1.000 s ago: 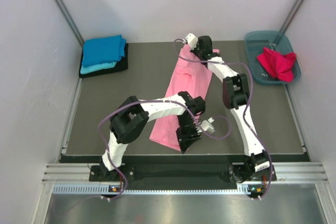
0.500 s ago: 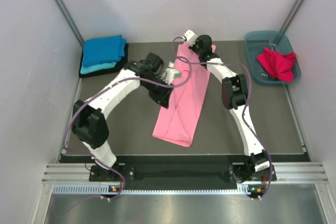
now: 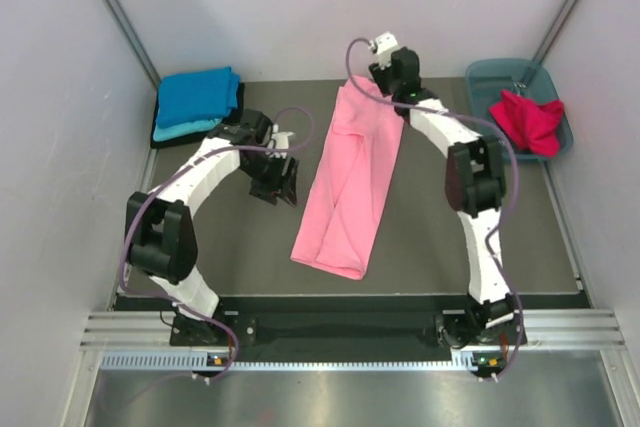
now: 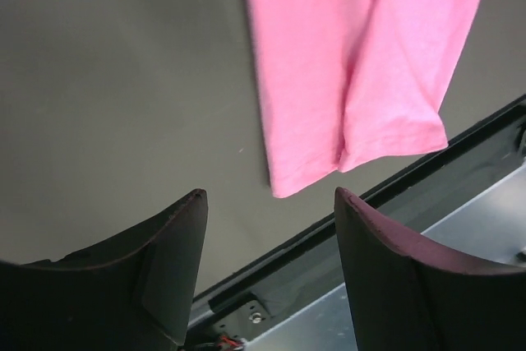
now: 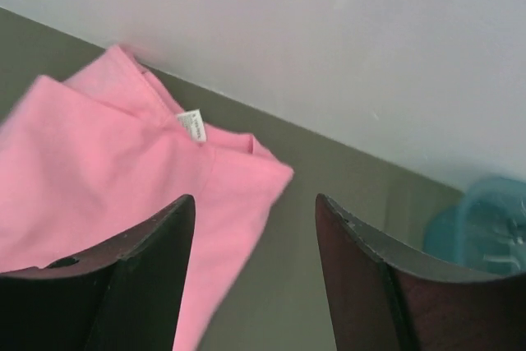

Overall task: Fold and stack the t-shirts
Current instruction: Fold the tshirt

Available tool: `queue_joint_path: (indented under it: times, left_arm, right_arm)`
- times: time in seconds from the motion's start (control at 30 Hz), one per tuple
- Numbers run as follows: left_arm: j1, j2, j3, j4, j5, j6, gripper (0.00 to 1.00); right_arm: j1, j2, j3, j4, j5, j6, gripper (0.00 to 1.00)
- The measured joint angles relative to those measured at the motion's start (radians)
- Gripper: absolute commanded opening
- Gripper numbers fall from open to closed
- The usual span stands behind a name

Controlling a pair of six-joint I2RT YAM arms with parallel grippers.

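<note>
I should close my left gripper on the near-end corner (image 3: 296, 255) (image 4: 280, 191) of the light pink t-shirt, the corner on the same side as the folded stack.
A light pink t-shirt (image 3: 348, 182) lies folded lengthwise into a long strip, running diagonally down the middle of the table. My left gripper (image 3: 282, 191) is open just left of the strip and holds nothing. In the left wrist view the shirt's near end (image 4: 353, 63) lies beyond the open left gripper (image 4: 271, 199). My right gripper (image 3: 388, 93) hovers open over the shirt's far end. In the right wrist view the collar end (image 5: 123, 170), with its white label, lies beyond the open right gripper (image 5: 256, 199). A folded stack sits at the back left: blue (image 3: 198, 95) on turquoise (image 3: 188, 130) on black (image 3: 230, 125). A crimson t-shirt (image 3: 528, 119) lies crumpled.
The crimson shirt is in a blue-grey plastic tub (image 3: 500, 71) at the back right corner, also seen in the right wrist view (image 5: 485, 219). White walls close in the table on three sides. A black ledge and metal rail (image 3: 350, 332) run along the near edge.
My left arm swung from the shirt's near end up and off to its left side, jaws opening wider. My right gripper opened, let go of the far end and lifted well clear of it.
</note>
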Motion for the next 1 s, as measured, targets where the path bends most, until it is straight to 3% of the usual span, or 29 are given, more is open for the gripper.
queue_joint_path:
  times: [0.13, 0.23, 0.33, 0.5, 0.6, 0.77, 1.0]
  left_arm:
    - [0.124, -0.033, -0.078, 0.02, 0.045, -0.078, 0.63]
    - [0.191, -0.051, -0.15, 0.026, 0.08, -0.129, 0.6]
    - [0.195, -0.056, -0.212, 0.04, 0.12, -0.165, 0.57]
    - [0.186, -0.057, -0.29, 0.091, 0.164, -0.206, 0.54]
    - [0.186, -0.057, -0.329, 0.13, 0.174, -0.222, 0.53]
    - [0.186, -0.047, -0.377, 0.169, 0.18, -0.233, 0.51]
    - [0.185, 0.012, -0.387, 0.203, 0.194, -0.24, 0.5]
  right_arm:
    - [-0.016, -0.377, -0.274, -0.137, -0.092, 0.257, 0.57]
    - [-0.032, -0.638, -0.487, -0.189, -0.264, 0.458, 0.52]
    - [-0.035, -0.797, -0.698, -0.24, -0.442, 0.652, 0.51]
    - [0.038, -0.827, -1.057, -0.363, -0.612, 0.85, 0.51]
    - [0.151, -0.827, -1.195, -0.413, -0.682, 0.952, 0.51]
    - [0.276, -0.855, -1.333, -0.36, -0.754, 1.122, 0.51]
    - [0.281, -0.855, -1.413, -0.272, -0.806, 1.255, 0.53]
